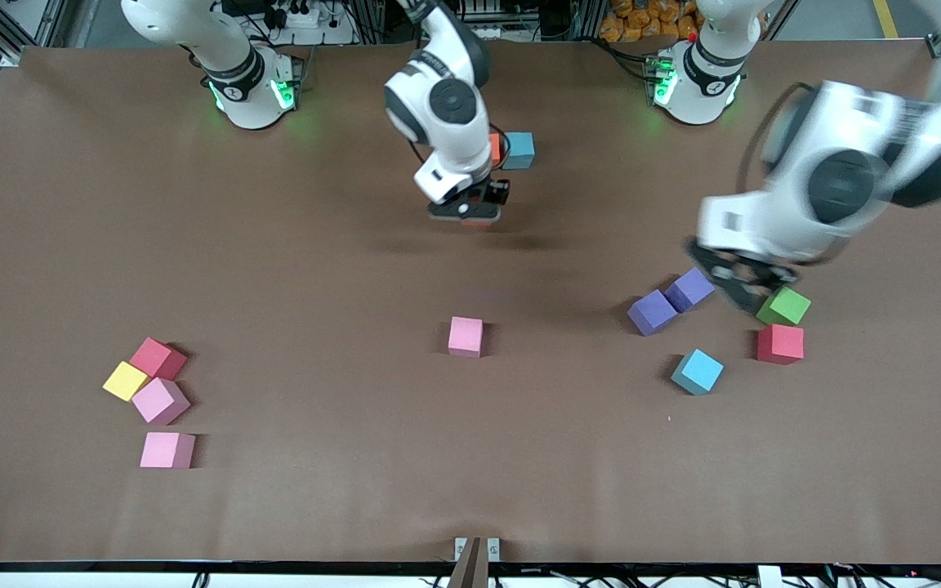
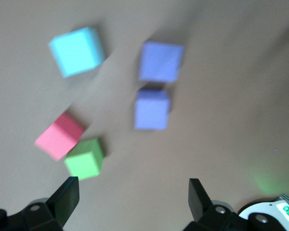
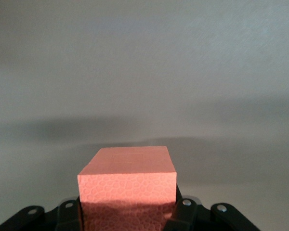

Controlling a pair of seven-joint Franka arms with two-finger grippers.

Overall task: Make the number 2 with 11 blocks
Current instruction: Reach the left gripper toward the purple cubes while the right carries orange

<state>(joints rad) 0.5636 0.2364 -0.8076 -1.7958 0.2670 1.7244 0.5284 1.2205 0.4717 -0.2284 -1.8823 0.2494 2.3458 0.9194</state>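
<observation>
The sides of the purple block (image 1: 653, 313) (image 2: 161, 61) that lies nearer the mid-table pink block should be gripped next by my left gripper.
My right gripper (image 1: 470, 211) hangs over bare table close to an orange block (image 1: 495, 147) and a light blue block (image 1: 518, 150) that sit side by side. It is shut on another orange block (image 3: 127, 180). My left gripper (image 1: 744, 286) is open and blurred over two purple blocks (image 1: 652, 312) (image 1: 689, 288) and the green cube (image 1: 783, 306), with nothing between its fingers (image 2: 67, 192). A red block (image 1: 780, 344) and a light blue block (image 1: 697, 371) lie nearer the camera. A pink block (image 1: 466, 336) lies mid-table. No number 2 shape is in view.
Toward the right arm's end, near the front camera, a deep pink cube (image 1: 158, 358), a yellow cube (image 1: 125, 380) and a pink cube (image 1: 160, 400) touch, with another pink cube (image 1: 167, 450) just in front. The brown table (image 1: 315, 269) fills the view.
</observation>
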